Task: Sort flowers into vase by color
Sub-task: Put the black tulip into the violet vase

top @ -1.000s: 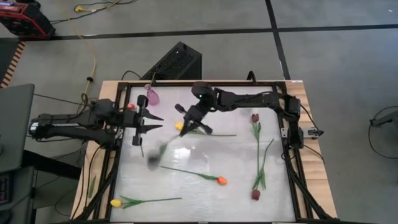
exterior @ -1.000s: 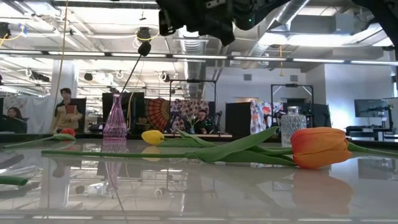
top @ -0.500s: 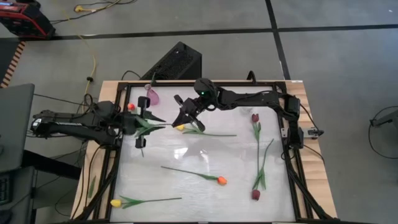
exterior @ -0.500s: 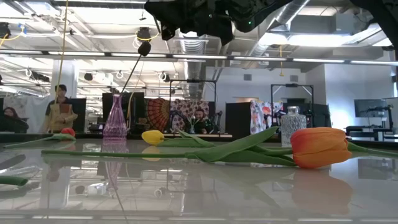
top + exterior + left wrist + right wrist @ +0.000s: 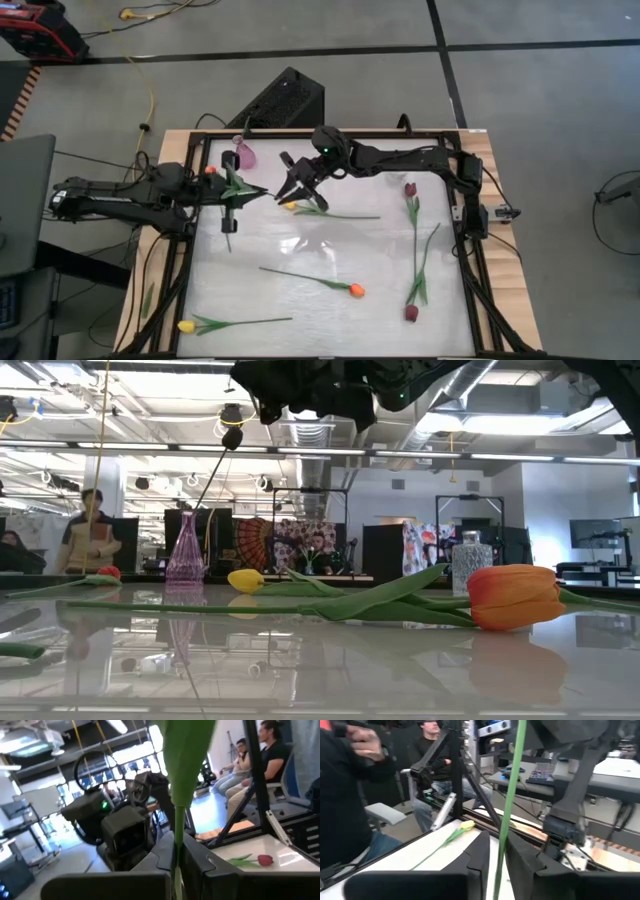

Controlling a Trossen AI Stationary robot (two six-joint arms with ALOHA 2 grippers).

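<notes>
My right gripper is on the thin stem of the flower, below its leaf, so it should open and take the leaf's base (image 5: 181, 804) before it goes to the purple vase.
A green-stemmed flower (image 5: 233, 186) hangs in the air over the table's far left part. Its head does not show. My left gripper (image 5: 258, 192) reaches in from the left and is shut on the flower. My right gripper (image 5: 285, 192) faces the left one from the right and is open. The thin stem (image 5: 512, 795) passes between the right gripper's fingers, and I see no touch there. A purple vase (image 5: 245, 156) stands at the far left edge. A red-headed flower (image 5: 108, 573) lies next to the vase. My left gripper pinches the flower between its two fingers, where the stem meets a broad green leaf (image 5: 176, 837). The fingers come in level from the table's left and lie across the stem. The flower stands roughly upright, clear of the table, with the leaf rising above the fingers.
Loose flowers lie on the white table: a yellow one (image 5: 290, 205), an orange one (image 5: 356, 291), another yellow one (image 5: 186, 326) near the front left, and two maroon ones (image 5: 410, 189) (image 5: 411, 313) at the right. A clear glass vase (image 5: 472, 565) stands farther back. People sit beyond the table.
A second ago the flower swung below my right gripper, with my left gripper open beside it. The right gripper turned and brought the stem between the left fingers. The left gripper has shut on the stem and the right gripper has opened.
</notes>
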